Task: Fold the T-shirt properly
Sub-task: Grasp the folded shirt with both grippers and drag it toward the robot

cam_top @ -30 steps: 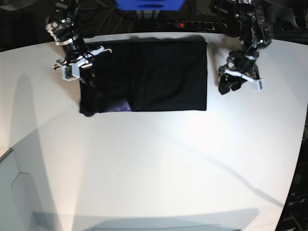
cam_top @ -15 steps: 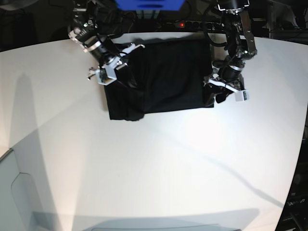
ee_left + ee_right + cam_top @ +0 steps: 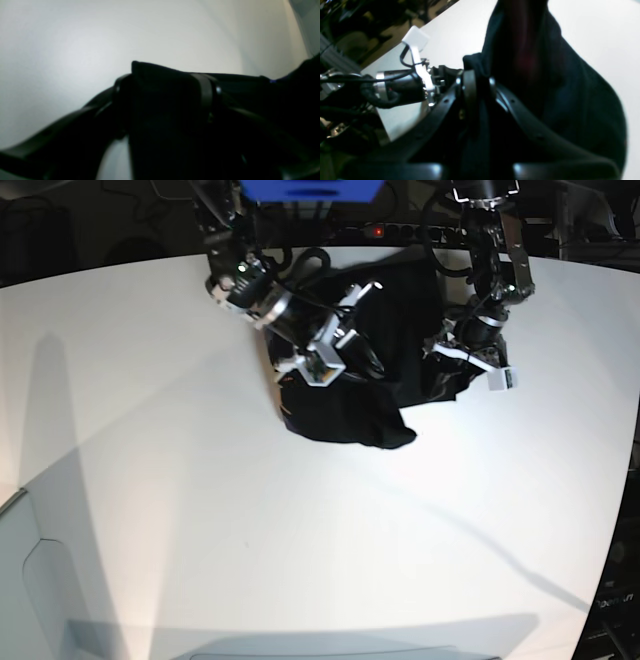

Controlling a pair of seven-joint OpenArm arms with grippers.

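Note:
Next, my right gripper releases the black T-shirt's fold, now held over the heap's middle, on the shirt's edge [image 3: 463, 384] beside my left gripper.
The black T-shirt [image 3: 395, 320] lies bunched at the back of the white table [image 3: 300, 530], its left part pulled over toward the right. My right gripper [image 3: 338, 350] is over the middle of the heap, shut on a fold of the cloth. In the right wrist view that gripper [image 3: 477, 82] pinches the T-shirt [image 3: 570, 100], which hangs beyond it. My left gripper [image 3: 452, 370] is at the shirt's right edge. In the left wrist view this gripper [image 3: 165, 87] has a corner of the T-shirt [image 3: 162, 105] between its fingers, which are still apart.
A power strip with a red light [image 3: 376, 230] and a blue object [image 3: 310, 190] sit behind the table's far edge. A pale panel [image 3: 30, 580] stands at the near left corner. The left arm's white tab [image 3: 416, 37] is close beside the right gripper.
My right gripper has swept from the shirt's left edge toward the right, dragging the cloth over into a heap. My left gripper came in to the right edge and has stayed there.

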